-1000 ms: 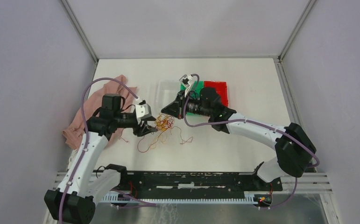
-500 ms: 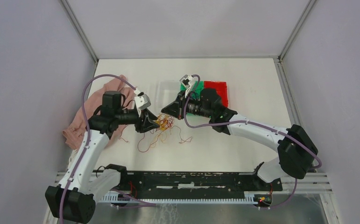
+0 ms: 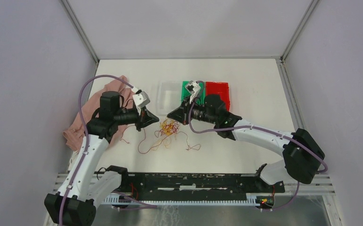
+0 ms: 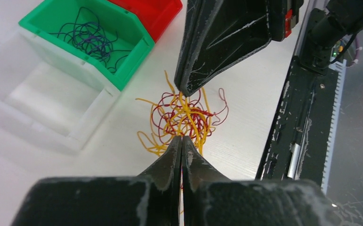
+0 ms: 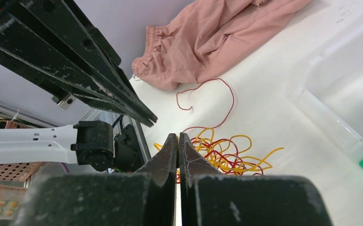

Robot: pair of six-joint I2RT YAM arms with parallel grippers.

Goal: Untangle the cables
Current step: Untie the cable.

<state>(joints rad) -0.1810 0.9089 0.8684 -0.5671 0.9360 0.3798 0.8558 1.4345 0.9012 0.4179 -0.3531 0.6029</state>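
Next, my left gripper opens and takes over that cable (image 4: 186, 108), since it sits shut and empty while my right gripper pinches the orange-yellow cable.
A tangle of red and orange-yellow cables (image 3: 168, 127) (image 4: 184, 115) (image 5: 226, 153) lies on the white table between my two grippers. The left gripper (image 3: 157, 117) (image 4: 181, 138) is shut, its tips just left of the tangle. The right gripper (image 3: 169, 115) (image 5: 178, 135) is also shut, with its tips just above the tangle's far side. Strands show through the slit of each pair of jaws, but I cannot tell whether any is pinched. A loose red cable (image 3: 143, 141) (image 5: 229, 94) trails left toward the cloth. Dark purple cables (image 4: 87, 37) lie in the green bin.
A green bin (image 3: 185, 86) (image 4: 123, 70), a red bin (image 3: 217, 89) (image 4: 156, 14) and a clear bin (image 3: 165, 92) (image 4: 43, 99) stand side by side behind the tangle. A pink cloth (image 3: 83, 120) (image 5: 217, 37) lies at the left edge. A black rail (image 3: 193, 183) runs along the near edge.
My left gripper has shut and drawn back up and to the left. The right gripper has shifted slightly right and down. The tangle has moved a little to the right.
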